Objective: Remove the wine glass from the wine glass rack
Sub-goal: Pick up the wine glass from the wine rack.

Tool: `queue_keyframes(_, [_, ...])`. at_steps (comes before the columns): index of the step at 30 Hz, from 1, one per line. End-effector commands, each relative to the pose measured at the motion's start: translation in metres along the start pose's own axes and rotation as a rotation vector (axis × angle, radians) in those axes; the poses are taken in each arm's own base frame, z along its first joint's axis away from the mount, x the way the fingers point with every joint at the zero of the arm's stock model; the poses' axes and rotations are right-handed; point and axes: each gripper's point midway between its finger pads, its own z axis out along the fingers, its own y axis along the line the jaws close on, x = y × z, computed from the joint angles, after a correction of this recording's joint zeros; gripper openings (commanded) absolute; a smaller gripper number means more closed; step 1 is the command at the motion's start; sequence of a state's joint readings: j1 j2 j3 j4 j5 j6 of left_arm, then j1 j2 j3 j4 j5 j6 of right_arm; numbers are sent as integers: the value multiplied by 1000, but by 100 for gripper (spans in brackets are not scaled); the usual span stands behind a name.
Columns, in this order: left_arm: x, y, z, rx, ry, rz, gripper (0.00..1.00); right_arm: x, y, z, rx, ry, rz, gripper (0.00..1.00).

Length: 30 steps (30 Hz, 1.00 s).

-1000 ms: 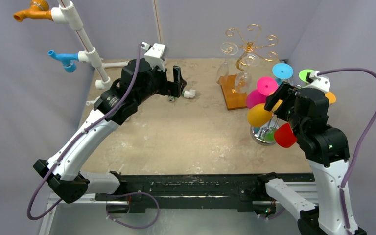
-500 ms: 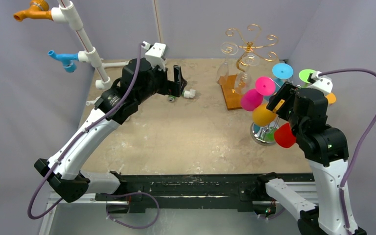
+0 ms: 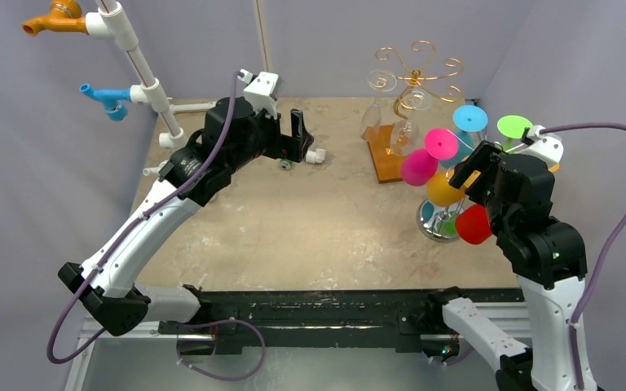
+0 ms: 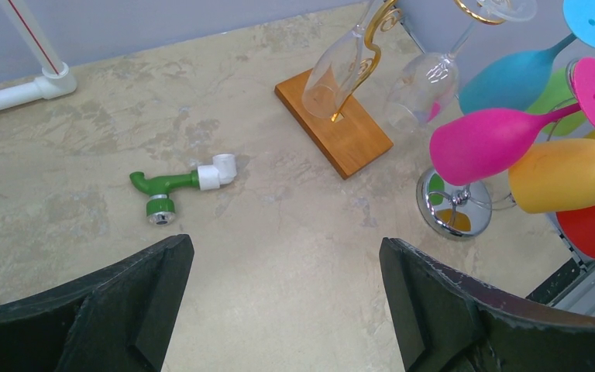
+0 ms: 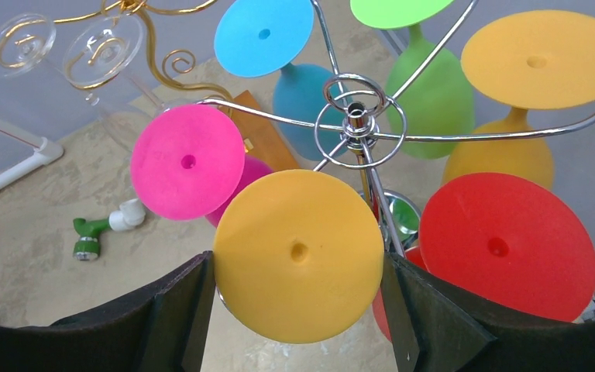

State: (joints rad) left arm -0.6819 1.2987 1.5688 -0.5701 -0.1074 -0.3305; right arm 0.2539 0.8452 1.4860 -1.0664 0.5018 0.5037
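Observation:
Next, I move my left gripper to the yellow wine glass's rim (image 3: 430,195) (image 4: 516,191) and close it there, because my right gripper already holds the glass's foot.
The chrome wine glass rack (image 5: 354,116) stands at the table's right with several coloured glasses hanging foot-up. My right gripper (image 5: 298,267) is shut on the round foot of the yellow wine glass (image 5: 298,256), one finger on each side of the disc. From above, the yellow bowl (image 3: 443,189) sticks out left of the right gripper (image 3: 471,175), over the rack's base (image 3: 434,226). Whether the foot still rests on the wire arm is hidden. My left gripper (image 4: 287,256) hangs open over bare table, far from the rack; it also shows at the back (image 3: 297,134).
Pink (image 3: 420,163), blue (image 3: 470,119), green (image 3: 513,126) and red (image 3: 474,226) glasses crowd round the yellow one. A gold rack (image 3: 412,77) with clear glasses stands on a wooden base (image 3: 387,155) just left. A green pipe fitting (image 4: 163,190) lies mid-table. White pipes (image 3: 143,73) rise at the back left.
My right gripper has moved to the right with the yellow glass, whose bowl now sits closer over the rack's base. The left arm has barely moved.

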Motion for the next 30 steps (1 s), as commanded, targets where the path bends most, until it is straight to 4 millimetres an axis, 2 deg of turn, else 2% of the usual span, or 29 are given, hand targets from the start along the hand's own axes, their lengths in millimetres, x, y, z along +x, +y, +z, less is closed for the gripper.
queue_keyframes(1, [-23, -10, -5, 36, -65, -22, 100, -1, -6, -4, 14, -8, -2, 62])
queue_keyframes(30, [-15, -15, -3, 67, -46, -43, 100, 9, -12, -19, -16, 18, -10, 61])
